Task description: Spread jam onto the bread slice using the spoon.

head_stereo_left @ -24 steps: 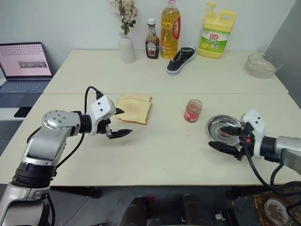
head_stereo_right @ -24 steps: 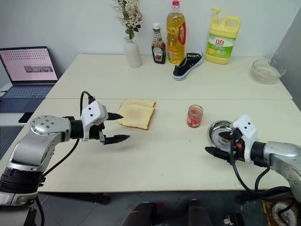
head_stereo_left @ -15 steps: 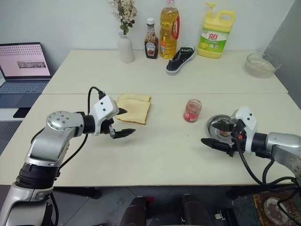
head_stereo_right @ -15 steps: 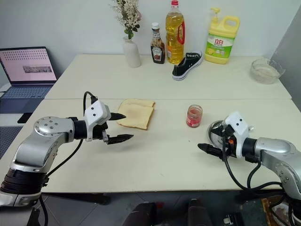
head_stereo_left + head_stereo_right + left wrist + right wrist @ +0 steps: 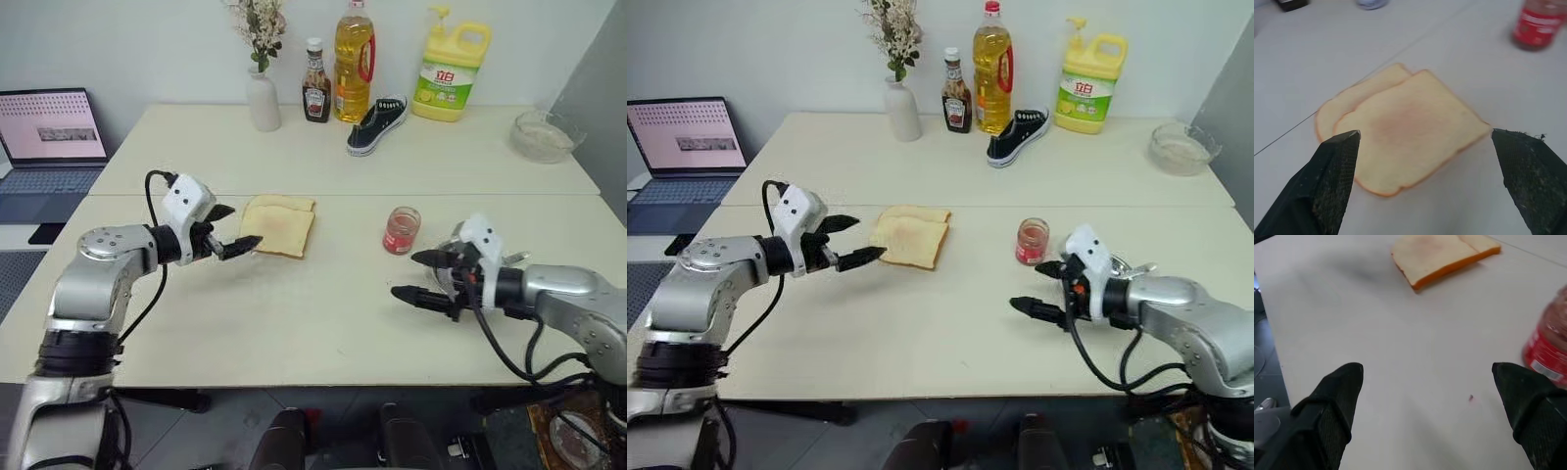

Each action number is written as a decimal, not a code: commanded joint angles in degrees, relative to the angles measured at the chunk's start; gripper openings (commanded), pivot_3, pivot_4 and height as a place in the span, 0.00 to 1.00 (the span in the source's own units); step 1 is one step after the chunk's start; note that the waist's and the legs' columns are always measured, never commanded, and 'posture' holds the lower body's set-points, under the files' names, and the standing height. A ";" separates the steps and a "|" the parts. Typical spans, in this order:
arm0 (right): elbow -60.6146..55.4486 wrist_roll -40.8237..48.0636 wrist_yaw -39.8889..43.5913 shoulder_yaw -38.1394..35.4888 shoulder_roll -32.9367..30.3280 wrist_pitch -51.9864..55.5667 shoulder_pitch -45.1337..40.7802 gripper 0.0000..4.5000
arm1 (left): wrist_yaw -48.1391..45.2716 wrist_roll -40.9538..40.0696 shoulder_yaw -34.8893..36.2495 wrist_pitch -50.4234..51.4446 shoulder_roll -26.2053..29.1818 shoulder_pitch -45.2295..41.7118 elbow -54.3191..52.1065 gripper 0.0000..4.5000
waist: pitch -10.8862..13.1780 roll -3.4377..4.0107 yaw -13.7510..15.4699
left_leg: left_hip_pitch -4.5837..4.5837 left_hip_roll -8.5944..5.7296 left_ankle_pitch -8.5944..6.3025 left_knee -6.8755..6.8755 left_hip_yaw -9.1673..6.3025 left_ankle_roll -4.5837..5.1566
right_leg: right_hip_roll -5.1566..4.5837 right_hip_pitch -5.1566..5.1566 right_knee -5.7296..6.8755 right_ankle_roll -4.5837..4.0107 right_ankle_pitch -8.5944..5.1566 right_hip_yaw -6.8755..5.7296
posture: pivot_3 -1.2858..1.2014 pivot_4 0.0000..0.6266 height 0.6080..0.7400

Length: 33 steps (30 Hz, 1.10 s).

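The end of the spoon's handle (image 5: 515, 258) sticks out over the steel dish's rim, and my right gripper will go there next and close on it.
Two bread slices lie overlapped at mid-table: a pale bread slice (image 5: 286, 204) peeks out from under one with a browner face (image 5: 279, 231). The jam (image 5: 402, 230), red in a small clear jar, stands to their right. My left gripper (image 5: 245, 224) hangs open just left of the bread, fingers pointing at it; in the left wrist view its fingertips (image 5: 1339, 147) frame the top slice (image 5: 1410, 127). My right gripper (image 5: 404, 275) is open, low over the table just in front of the jar (image 5: 1550, 350). The spoon is hidden behind my right hand.
A round steel dish (image 5: 441, 275) sits behind my right gripper. Along the far side stand a vase (image 5: 263, 98), ketchup bottle (image 5: 315, 95), oil bottle (image 5: 355, 64), yellow detergent jug (image 5: 453, 76), a shoe (image 5: 377, 125) and a glass bowl (image 5: 544, 135). A laptop (image 5: 51, 127) is at far left.
My left gripper has moved toward the far side and slightly left, now level with the bread's left edge. My right gripper has slid left from the dish to near the jar. Both stayed open.
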 commanded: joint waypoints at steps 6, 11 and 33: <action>1.28 -2.09 -0.09 4.48 4.87 -3.20 -6.20 0.99 | 7.86 -0.02 5.41 -2.71 -6.41 -2.15 16.36 0.99 | -0.04 -0.06 0.00 | 0.00 -0.02 -0.01 -0.03 -0.01 -0.01 | -0.02 -0.01 -0.03 -0.08 0.06 0.00 | 0.52 0.24 1.00; 1.53 -2.85 -0.05 5.50 6.41 -3.62 -7.40 0.99 | 6.59 -4.15 7.43 0.97 -10.76 -5.59 22.31 0.99 | -0.06 -0.10 0.30 | -0.04 -0.06 0.00 -0.01 -0.10 -0.03 | -0.02 -0.03 -0.02 -0.27 0.17 -0.06 | 0.52 0.24 1.00; -0.07 -1.92 -2.67 2.56 7.25 -1.80 -7.72 1.00 | 2.98 -3.87 5.83 -2.64 -11.25 -9.06 23.48 0.01 | -0.08 -0.15 -0.02 | -0.06 -0.06 0.00 -0.01 -0.15 -0.03 | -0.02 -0.04 -0.02 -0.29 0.19 -0.18 | 0.52 0.24 1.00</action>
